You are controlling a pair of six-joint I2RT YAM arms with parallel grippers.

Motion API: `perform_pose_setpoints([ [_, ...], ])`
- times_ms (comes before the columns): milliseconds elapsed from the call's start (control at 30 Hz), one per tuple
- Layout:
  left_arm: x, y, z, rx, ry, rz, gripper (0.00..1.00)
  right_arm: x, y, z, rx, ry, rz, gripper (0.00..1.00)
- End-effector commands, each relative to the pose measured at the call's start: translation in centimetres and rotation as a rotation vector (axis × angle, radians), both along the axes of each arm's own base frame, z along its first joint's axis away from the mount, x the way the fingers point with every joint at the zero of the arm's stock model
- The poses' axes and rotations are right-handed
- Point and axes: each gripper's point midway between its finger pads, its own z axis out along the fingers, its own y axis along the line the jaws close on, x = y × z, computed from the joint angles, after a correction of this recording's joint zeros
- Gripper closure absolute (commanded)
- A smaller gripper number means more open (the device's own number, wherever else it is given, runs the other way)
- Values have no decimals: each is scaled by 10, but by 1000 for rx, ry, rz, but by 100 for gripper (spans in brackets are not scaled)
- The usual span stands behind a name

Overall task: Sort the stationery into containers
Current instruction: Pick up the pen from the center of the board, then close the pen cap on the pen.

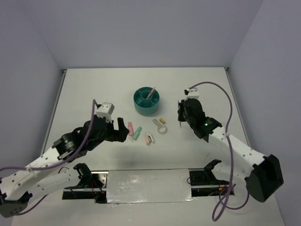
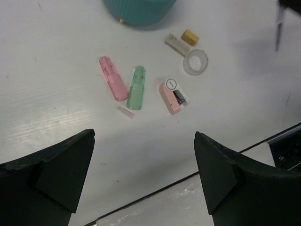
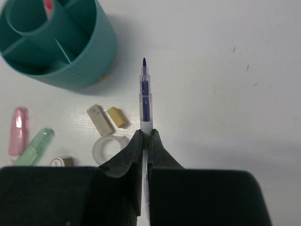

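Note:
My left gripper is to head next for the tiny pale pink bit (image 1: 131,140) (image 2: 126,112) beside the near end of the pale-green capsule, and it should close there.
The round teal organiser (image 1: 146,101) stands at mid-table with a thin pink pen (image 1: 150,92) in its central cup. It also shows in the right wrist view (image 3: 70,70). My right gripper (image 3: 146,134) is shut on the thin clear-and-blue pen (image 3: 146,94), held above the table to the right of the organiser. My left gripper (image 2: 143,136) is open and empty, short of the loose items. These are a pink capsule (image 2: 113,77), a pale-green capsule (image 2: 136,87), a pink-white clip (image 2: 171,96), a clear tape ring (image 2: 195,62) and a small yellowish piece (image 2: 190,36).
A small whitish block (image 2: 177,44) lies beside the yellowish piece. A tiny pale pink bit (image 2: 125,111) lies below the capsules. A shiny taped strip (image 1: 146,186) runs along the near table edge between the arm bases. Walls close the table's far and side edges.

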Motion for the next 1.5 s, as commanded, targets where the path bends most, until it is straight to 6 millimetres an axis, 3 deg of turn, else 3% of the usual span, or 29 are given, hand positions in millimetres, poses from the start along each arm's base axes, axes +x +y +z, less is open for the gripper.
perform_pose_setpoints([
  [0,9,-24,-13,-51,68,11,1,-1,-13,40,-3,-110,-37,100],
  [167,27,-4,-54,-3,218,349,1,-23,-19,60,27,-125,-3,100],
  [433,36,-5,-92,-66,373,674,11,-41,-9,58,58,-121,83,100],
  [533,41,-7,-108,-9,408,735,14,-42,-5,51,56,-115,110,100],
  [767,45,-19,-138,46,510,732,24,-53,24,47,152,-125,267,100],
  [1100,46,-29,-163,78,580,735,28,-58,24,52,165,-153,284,100],
  [1200,44,-29,-168,89,604,750,34,-58,23,49,161,-150,283,100],
  [1467,42,-27,-176,90,616,763,34,-57,26,41,156,-131,289,100],
])
